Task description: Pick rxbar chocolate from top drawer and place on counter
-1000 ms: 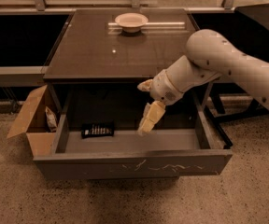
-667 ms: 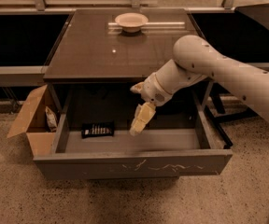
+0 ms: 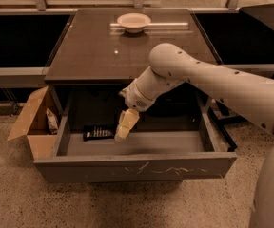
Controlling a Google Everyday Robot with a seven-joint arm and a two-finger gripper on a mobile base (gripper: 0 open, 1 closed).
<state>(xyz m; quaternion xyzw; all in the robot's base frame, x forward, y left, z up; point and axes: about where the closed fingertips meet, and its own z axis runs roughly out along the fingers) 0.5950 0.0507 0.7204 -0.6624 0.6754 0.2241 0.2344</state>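
Next, my gripper needs to go to the middle of the rxbar chocolate (image 3: 99, 133) in the open top drawer and close there.
The top drawer (image 3: 137, 164) stands pulled open under the counter (image 3: 99, 51). The rxbar chocolate (image 3: 98, 133), a flat black wrapper with pale lettering, lies on the drawer floor at the left. My gripper (image 3: 122, 133) hangs down inside the drawer from the pale arm, its tip just right of the bar's right end and close to it. It holds nothing that I can see.
A pale bowl (image 3: 133, 21) sits at the back of the counter. An open brown cardboard box (image 3: 34, 122) with a whitish snack bag (image 3: 52, 121) stands on the speckled floor left of the drawer. The drawer's right half is bare.
My arm has swung left and the gripper has moved from the drawer's middle to right beside the bar. The bar has not moved.
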